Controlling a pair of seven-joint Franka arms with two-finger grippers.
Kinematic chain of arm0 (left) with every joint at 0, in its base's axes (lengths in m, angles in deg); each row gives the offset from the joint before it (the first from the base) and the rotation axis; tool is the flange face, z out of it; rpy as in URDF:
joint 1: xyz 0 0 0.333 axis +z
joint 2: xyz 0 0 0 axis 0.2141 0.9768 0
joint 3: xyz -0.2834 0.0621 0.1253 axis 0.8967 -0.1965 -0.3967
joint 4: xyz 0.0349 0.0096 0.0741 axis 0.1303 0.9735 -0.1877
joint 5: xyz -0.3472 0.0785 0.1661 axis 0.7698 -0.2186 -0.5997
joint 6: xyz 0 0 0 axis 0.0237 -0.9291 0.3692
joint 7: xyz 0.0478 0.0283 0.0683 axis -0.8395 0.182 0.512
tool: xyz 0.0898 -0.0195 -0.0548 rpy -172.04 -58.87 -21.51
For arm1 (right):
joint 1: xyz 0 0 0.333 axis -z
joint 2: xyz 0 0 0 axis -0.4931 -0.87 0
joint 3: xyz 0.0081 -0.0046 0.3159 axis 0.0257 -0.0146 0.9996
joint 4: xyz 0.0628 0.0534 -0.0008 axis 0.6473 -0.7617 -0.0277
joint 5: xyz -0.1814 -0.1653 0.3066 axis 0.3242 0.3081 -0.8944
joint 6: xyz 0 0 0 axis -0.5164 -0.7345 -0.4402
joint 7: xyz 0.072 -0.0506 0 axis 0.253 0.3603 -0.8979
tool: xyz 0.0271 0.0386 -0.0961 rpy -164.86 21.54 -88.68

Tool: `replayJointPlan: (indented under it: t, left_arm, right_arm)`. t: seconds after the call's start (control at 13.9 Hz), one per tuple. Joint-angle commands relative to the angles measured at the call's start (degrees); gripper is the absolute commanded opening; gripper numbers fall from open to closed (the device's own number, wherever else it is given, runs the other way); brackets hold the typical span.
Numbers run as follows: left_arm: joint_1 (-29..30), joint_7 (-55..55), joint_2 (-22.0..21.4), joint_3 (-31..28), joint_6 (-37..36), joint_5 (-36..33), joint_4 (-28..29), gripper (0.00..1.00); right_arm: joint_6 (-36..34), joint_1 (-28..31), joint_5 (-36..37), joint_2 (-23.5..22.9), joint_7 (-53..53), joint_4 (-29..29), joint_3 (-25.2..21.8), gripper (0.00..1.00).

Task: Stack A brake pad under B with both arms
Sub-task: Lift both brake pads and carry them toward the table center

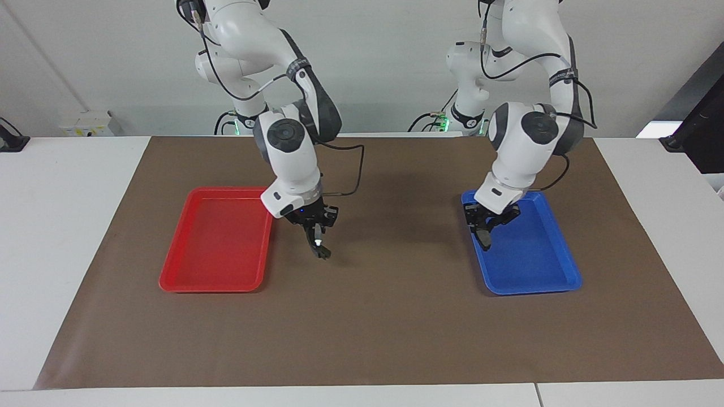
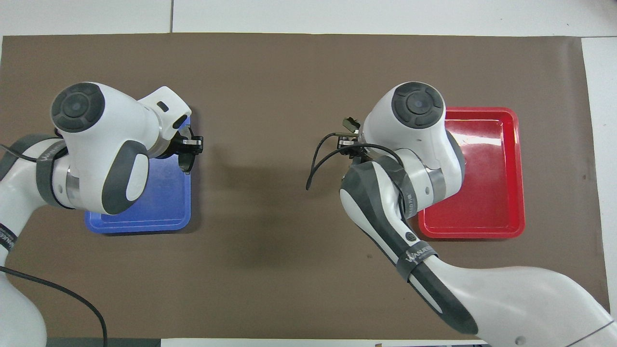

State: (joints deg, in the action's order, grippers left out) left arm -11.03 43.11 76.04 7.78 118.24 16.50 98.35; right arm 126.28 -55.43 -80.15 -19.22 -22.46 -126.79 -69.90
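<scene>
My left gripper needs to let go of the A brake pad under B, over the brown mat point(image 2: 304, 167) next to the black cable loop.
My right gripper point(image 1: 314, 230) hangs over the brown mat just beside the red tray point(image 1: 218, 249). It is shut on B point(image 1: 321, 251), a dark piece with a small silver spot that points down from the fingers, a little above the mat. My left gripper point(image 1: 485, 226) is over the edge of the blue tray point(image 1: 531, 265) that faces the table's middle. It is shut on the A brake pad point(image 1: 484, 238), a short dark-grey piece held up in the air. The pad also shows in the overhead view point(image 2: 186, 164). There the right arm hides only part of its own gripper and B.
The red tray point(image 2: 487, 183) lies toward the right arm's end and the blue tray point(image 2: 164, 202) toward the left arm's end; no loose parts show in either. The brown mat point(image 1: 396, 316) covers the table between them. A black cable point(image 2: 313, 164) loops off the right wrist.
</scene>
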Motion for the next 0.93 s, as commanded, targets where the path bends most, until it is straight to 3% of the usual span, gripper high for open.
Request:
replayJointPlan:
  t: [0.0, 0.5, 0.86]
  left_arm:
    - [-3.5, 3.0, 2.5, -0.8, 2.6, 0.5, -2.0, 0.00]
    - [-6.8, 4.9, 3.1, -0.8, 4.5, 0.5, -1.3, 0.01]
    - [-13.9, 11.6, 9.5, -0.6, 13.5, 2.8, -2.3, 0.04]
  right_arm:
    - [-1.2, -3.0, -0.4, -5.6, 3.9, 7.7, -0.2, 0.00]
    - [-0.1, -5.4, 0.9, -7.0, 2.7, 8.0, -0.1, 0.00]
    - [-0.2, -5.2, 0.9, -7.0, 1.6, 7.8, -0.1, 0.00]
